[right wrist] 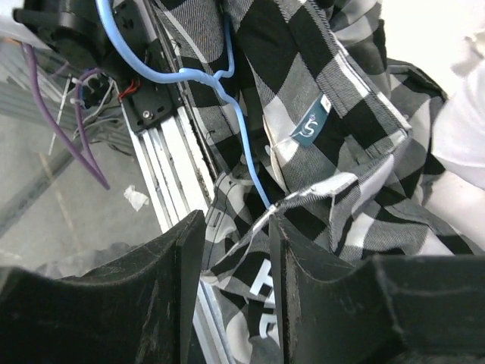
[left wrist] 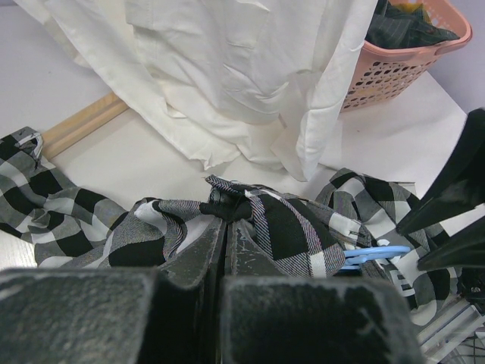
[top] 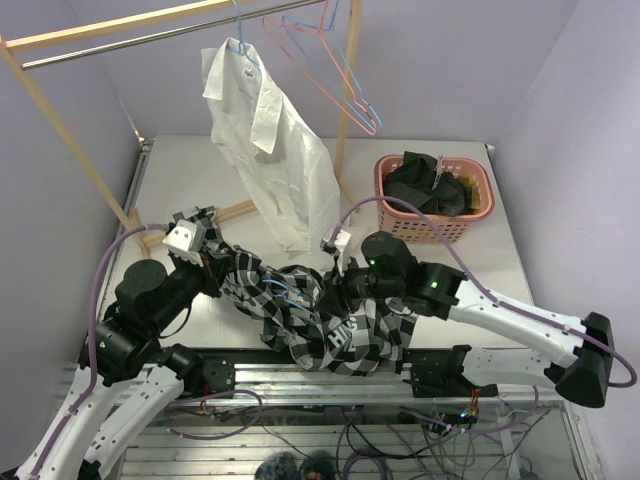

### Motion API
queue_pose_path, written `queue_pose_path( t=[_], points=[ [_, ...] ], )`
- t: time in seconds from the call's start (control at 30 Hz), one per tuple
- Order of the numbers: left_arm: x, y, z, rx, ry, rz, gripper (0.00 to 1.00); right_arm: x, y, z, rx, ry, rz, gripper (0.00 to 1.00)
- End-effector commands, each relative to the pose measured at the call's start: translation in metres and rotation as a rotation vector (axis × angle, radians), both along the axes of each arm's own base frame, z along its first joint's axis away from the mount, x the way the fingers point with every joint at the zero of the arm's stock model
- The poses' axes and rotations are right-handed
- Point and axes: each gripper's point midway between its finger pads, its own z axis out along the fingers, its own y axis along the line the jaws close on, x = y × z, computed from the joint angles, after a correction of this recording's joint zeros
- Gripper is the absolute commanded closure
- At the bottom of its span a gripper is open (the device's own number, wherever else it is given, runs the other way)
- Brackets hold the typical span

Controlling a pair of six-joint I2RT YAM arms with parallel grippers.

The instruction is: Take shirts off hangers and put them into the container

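The robot's right gripper should next close on the light blue hanger's arm [top: 297,303] [right wrist: 241,123], just past the hanger's hook, beside the checked shirt's label.
The black-and-white checked shirt [top: 320,320] lies crumpled at the table's near edge between both arms. A light blue hanger [right wrist: 242,129] is still threaded through it. My left gripper [left wrist: 226,218] is shut on a fold of that shirt [left wrist: 292,227]. My right gripper [right wrist: 236,220] is open, with the edge of the checked shirt [right wrist: 333,91] lying between its jaws. The white shirt [top: 280,160] hangs from a blue hanger [top: 240,45] on the rail and reaches down to the table. The pink container [top: 390,205] stands at the back right.
Dark clothing [top: 430,185] fills the container. Empty pink and blue hangers [top: 340,70] hang on the rail. The wooden rack's post [top: 348,100] and base bar [top: 235,210] stand behind the shirts. The table's metal edge rail [right wrist: 167,159] and cables [right wrist: 76,121] lie under my right gripper.
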Motion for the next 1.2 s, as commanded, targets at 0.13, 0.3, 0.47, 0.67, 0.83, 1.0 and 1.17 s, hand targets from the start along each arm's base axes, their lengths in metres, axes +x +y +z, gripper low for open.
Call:
queue_pose_path(
  t=[0.13,0.3,0.47,0.67,0.83,1.0,1.17],
  points=[
    [0.0,-0.003,0.015,-0.028,-0.046,-0.016,0.93,0.007,0.033,-0.023,-0.018,-0.072,0.017,0.6],
    [-0.001,-0.003,0.015,-0.029,-0.048,-0.016,0.93,0.02,0.04,-0.035,-0.04,-0.109,-0.026,0.6],
    [-0.002,-0.002,0.016,-0.033,-0.052,-0.015,0.93,0.022,0.046,-0.044,-0.037,-0.113,-0.025,0.62],
    [-0.002,-0.003,0.016,-0.033,-0.051,-0.016,0.93,0.02,0.053,-0.055,-0.038,-0.092,-0.015,0.65],
    [-0.001,-0.003,0.016,-0.032,-0.048,-0.015,0.93,0.018,0.062,-0.064,-0.037,-0.075,-0.014,0.74],
    [-0.003,-0.002,0.017,-0.035,-0.054,-0.019,0.93,0.031,0.061,-0.061,-0.058,-0.109,-0.098,0.99],
    [-0.009,0.001,0.025,-0.056,-0.09,-0.022,0.93,0.055,0.043,-0.001,0.002,-0.229,-0.235,1.0]
  ],
)
